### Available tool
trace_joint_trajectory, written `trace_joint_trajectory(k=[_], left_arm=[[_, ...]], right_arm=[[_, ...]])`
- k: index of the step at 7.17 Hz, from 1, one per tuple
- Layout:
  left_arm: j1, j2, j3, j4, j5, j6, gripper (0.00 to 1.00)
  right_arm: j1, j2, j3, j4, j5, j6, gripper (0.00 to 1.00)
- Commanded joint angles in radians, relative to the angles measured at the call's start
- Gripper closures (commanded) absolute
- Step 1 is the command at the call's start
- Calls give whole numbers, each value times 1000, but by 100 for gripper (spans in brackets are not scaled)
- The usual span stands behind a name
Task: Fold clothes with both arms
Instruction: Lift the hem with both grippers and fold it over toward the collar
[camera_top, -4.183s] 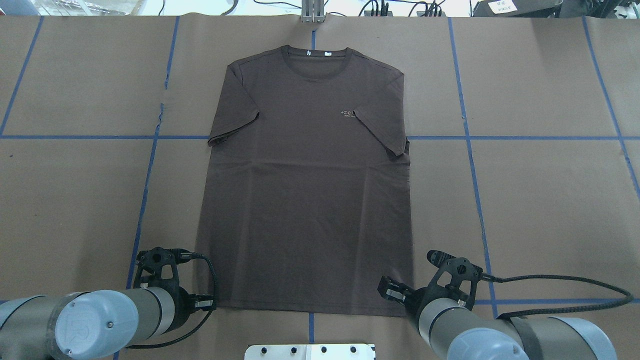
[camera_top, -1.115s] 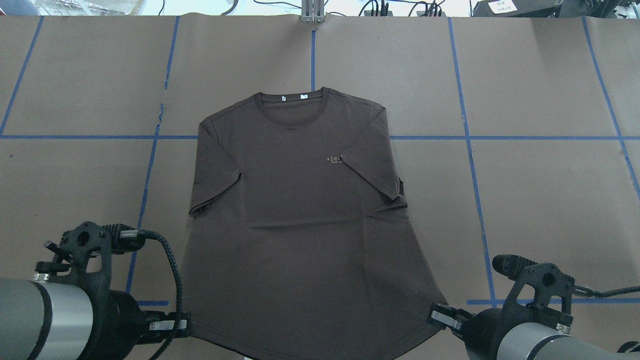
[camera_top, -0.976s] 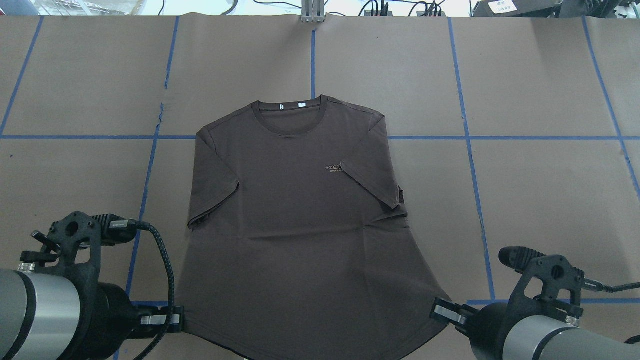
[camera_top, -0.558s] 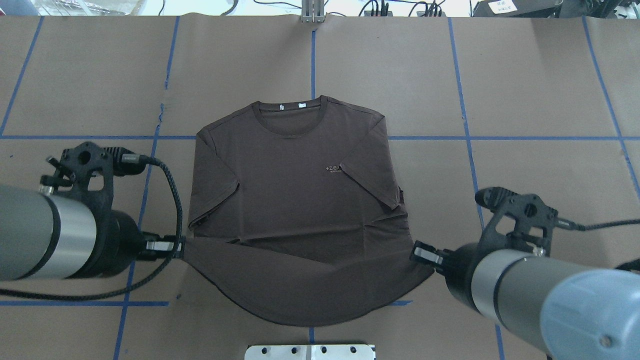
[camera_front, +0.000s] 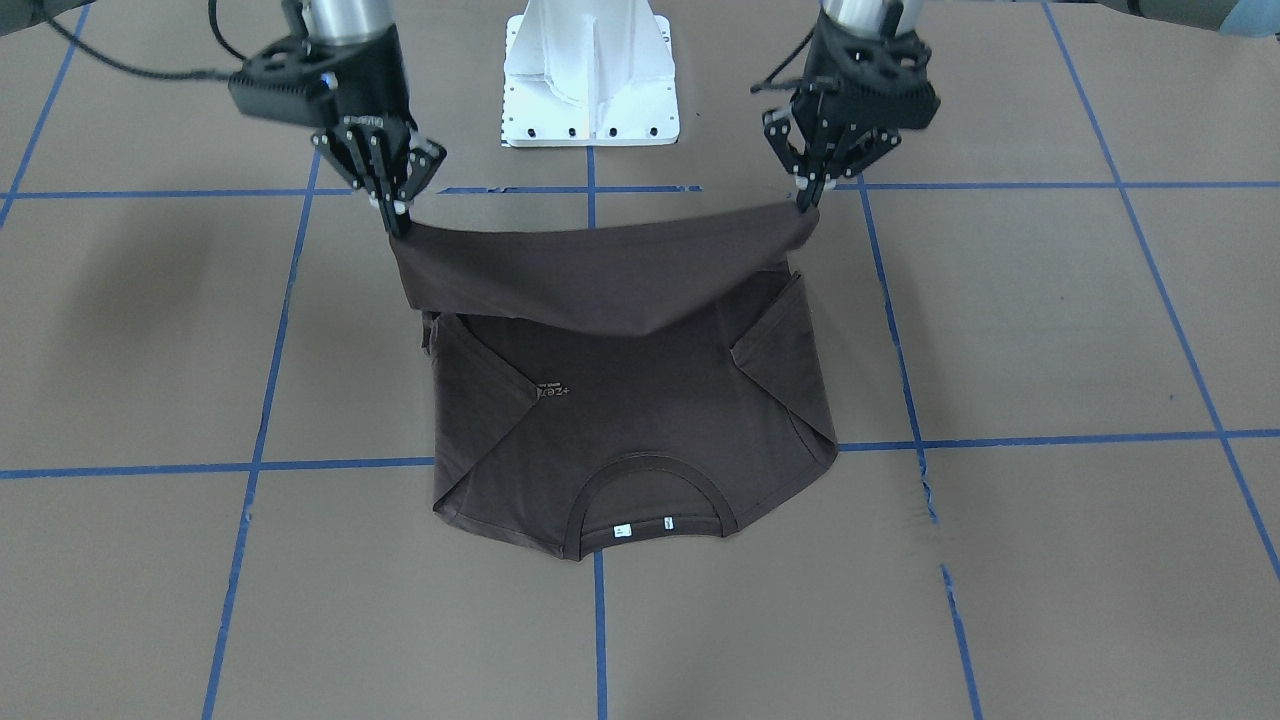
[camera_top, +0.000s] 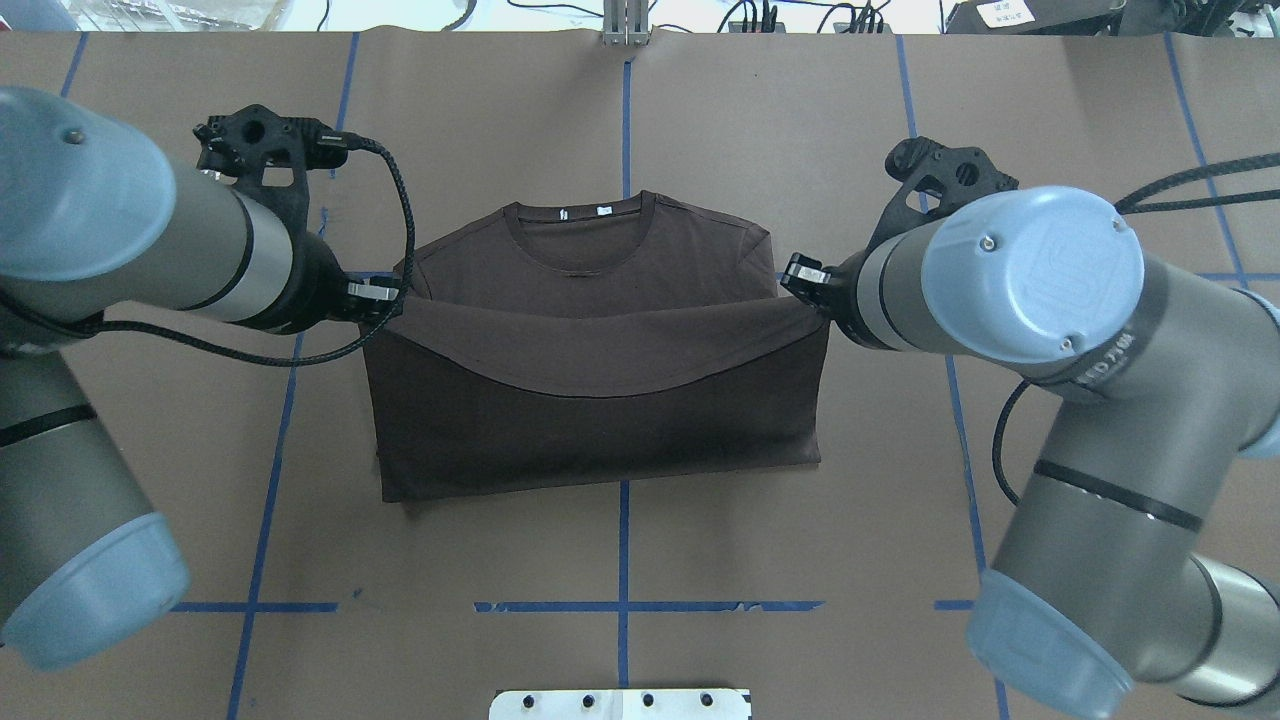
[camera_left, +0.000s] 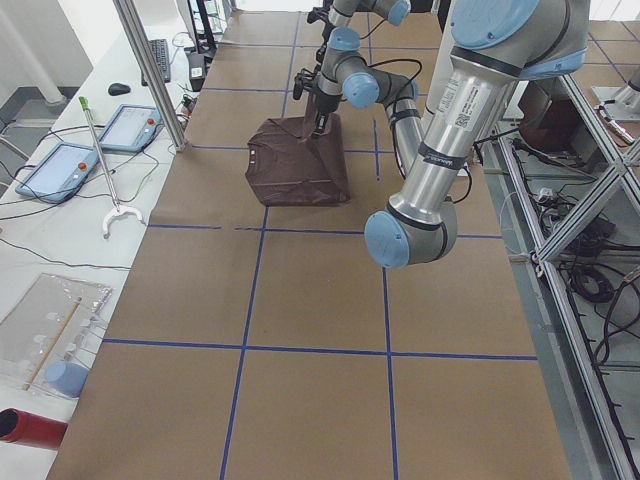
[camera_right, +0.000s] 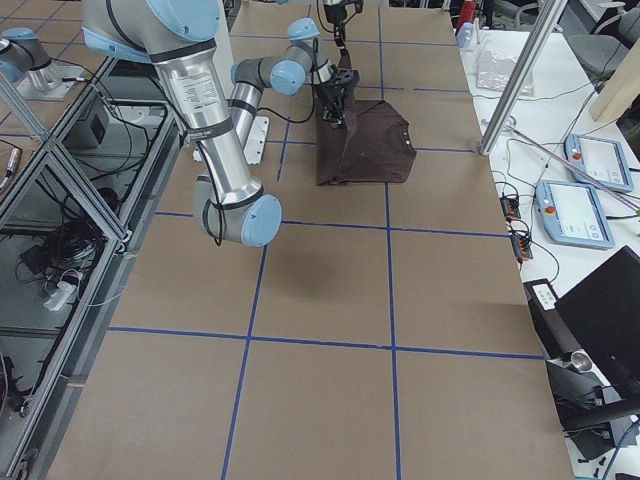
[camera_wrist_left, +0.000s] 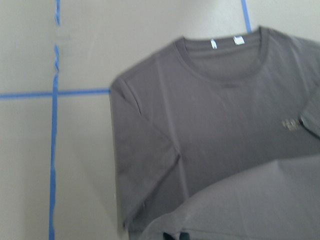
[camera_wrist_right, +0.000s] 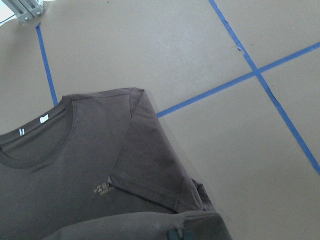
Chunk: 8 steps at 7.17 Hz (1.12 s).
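Observation:
Next, my left gripper lets go of the dark brown T-shirt's hem corner on the T-shirt's outer shoulder edge (camera_front: 807, 474) (camera_wrist_left: 131, 76) that faces the broken blue tape.
The dark brown T-shirt (camera_top: 600, 420) lies front up on the brown paper table, sleeves folded in, collar (camera_top: 580, 212) at the far end. My left gripper (camera_top: 400, 298) is shut on the hem's left corner, and my right gripper (camera_top: 790, 278) is shut on its right corner. Both hold the hem stretched above the chest, so the lower half is doubled over the body. In the front-facing view the left gripper (camera_front: 803, 207) and right gripper (camera_front: 397, 228) hold the sagging hem above the shirt (camera_front: 640, 420). Both wrist views show the collar and chest beyond the raised hem (camera_wrist_left: 240, 210) (camera_wrist_right: 140, 225).
The white pedestal base (camera_front: 590, 70) stands at the near table edge. Blue tape lines (camera_top: 620, 606) cross the paper. A metal post (camera_top: 625, 25) stands at the far edge. Tablets (camera_left: 130, 125) and a grabber tool (camera_left: 105, 190) lie on a side bench.
Both grippers have carried the hem forward from the shirt's bottom to near the shoulders. The lower half now covers the chest logo in the overhead view.

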Motion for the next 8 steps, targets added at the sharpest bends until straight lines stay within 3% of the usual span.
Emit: trace_joint_trajectory(k=[1,3,5,6,8], left_arm=[[-48,-6,248,-249,4,33,100],[-57,-28,445,-413,51,53,100],[-56,-87,611,-513,55,54,100],[-56,-94,662,-562,56,54,100],[-56,-91,668,-569,56,54,100]], right_arm=[[51,34,-230,205,9,-36,100],[55,98,-423,331,6,-40,100],[75,101,-531,417,8,-40,100],[83,101,-556,430,9,-51,100],[86,101,-576,434,11,-54,100]])
